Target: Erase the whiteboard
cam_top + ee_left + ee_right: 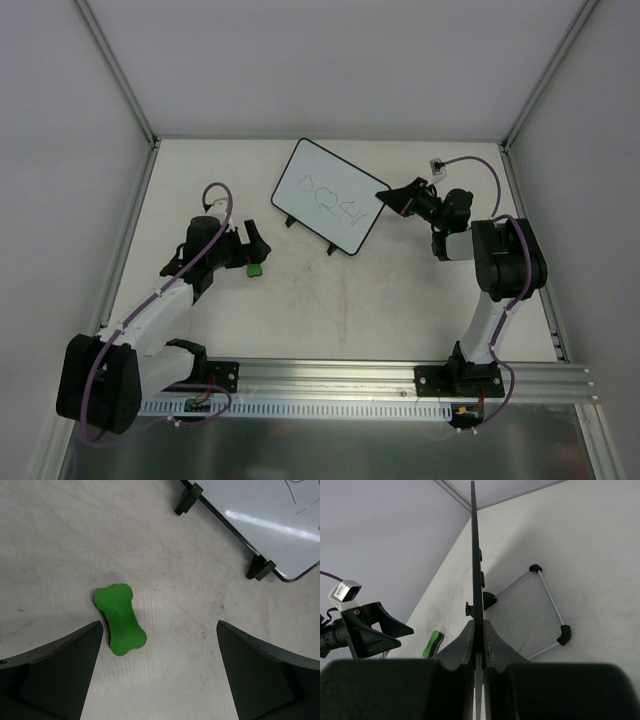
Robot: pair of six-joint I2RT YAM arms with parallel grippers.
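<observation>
The robot's left gripper will next go down to the narrow middle (254,269) (121,619) of the green bone-shaped eraser and close there, between the eraser's two wider ends.
The whiteboard (330,197) with thin pen scribbles stands tilted at the back middle of the table, its two black feet toward the near side. My right gripper (385,200) is shut on its right edge. In the right wrist view the whiteboard (474,545) shows edge-on between the closed fingers of my right gripper (478,630). A green bone-shaped eraser (255,268) lies on the table. My left gripper (250,248) is open and hovers over it. In the left wrist view the eraser (120,619) lies by the left finger of my left gripper (160,670), with the whiteboard (265,515) at the upper right.
A thin wire stand with black corner pieces (547,605) reaches out behind the board on the table. White walls with metal corner posts (120,75) enclose the table. A rail (330,375) runs along the near edge at the arm bases.
</observation>
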